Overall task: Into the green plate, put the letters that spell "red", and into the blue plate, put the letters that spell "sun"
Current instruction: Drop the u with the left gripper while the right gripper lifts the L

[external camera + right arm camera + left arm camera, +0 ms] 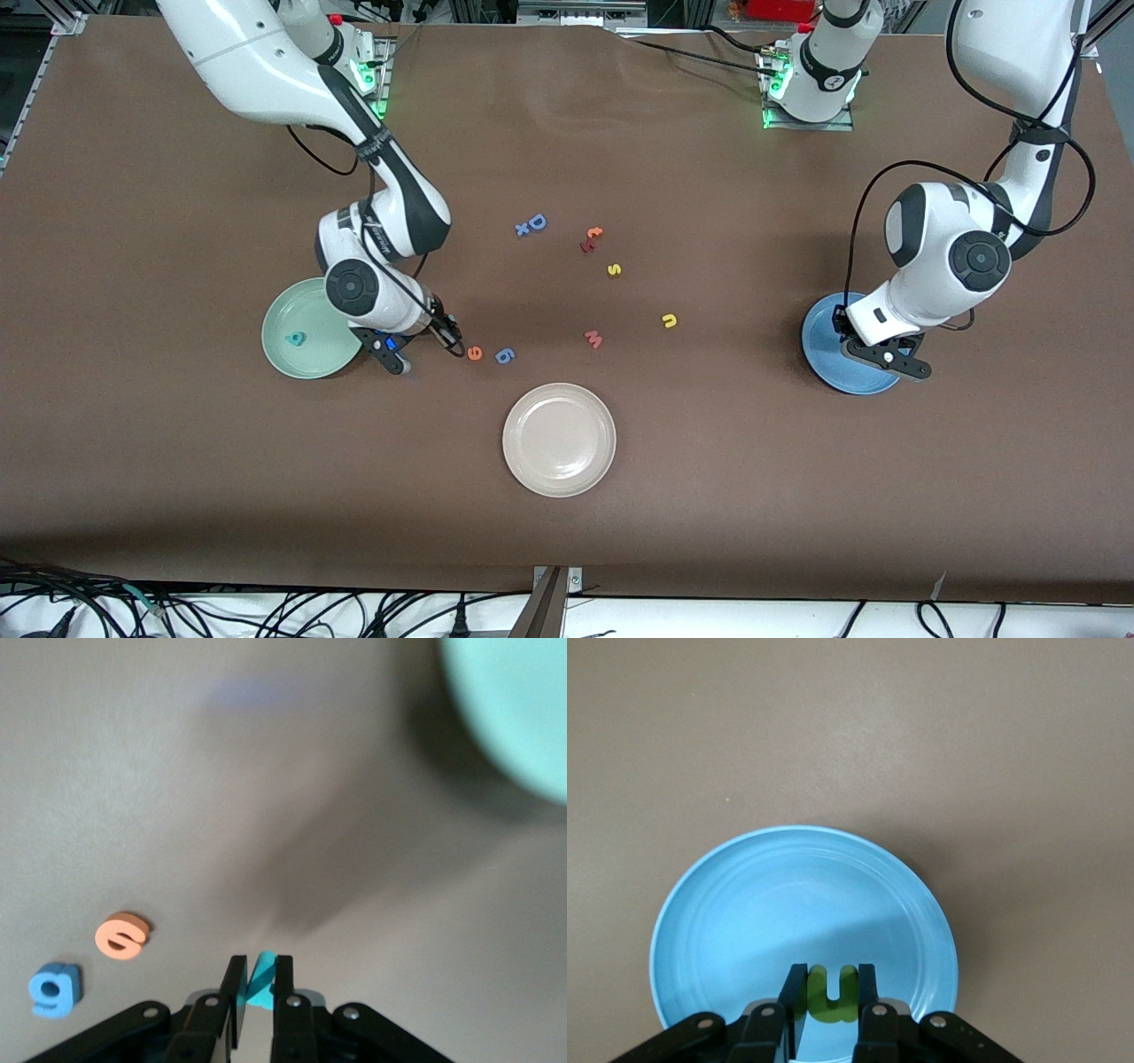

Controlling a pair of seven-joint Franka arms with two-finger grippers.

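The robot's right gripper will release the teal letter near the middle of the green plate [316, 324], next to the other teal letter.
Over the blue plate [828, 359] [744, 904] hangs my left gripper [873, 341] [832, 992], shut on the green "n" [831, 999]. My right gripper [452, 339] [258, 979] is low over the table between the green plate [310, 354] [523, 709] and the orange "e" [475, 353] [123, 935]. It is shut on a small teal letter [263, 985] whose shape the fingers hide. Another teal letter [295, 338] lies in the green plate. The yellow "s" [614, 269] and yellow "u" [670, 321] lie loose on the table.
A blue "6"-like letter [504, 355] [55, 989] lies beside the orange "e". A pink "w" [594, 338], a blue "D" [536, 221], a small blue letter [522, 229] and orange and dark red letters [590, 240] lie mid-table. A cream-white plate [559, 439] sits nearer the front camera.
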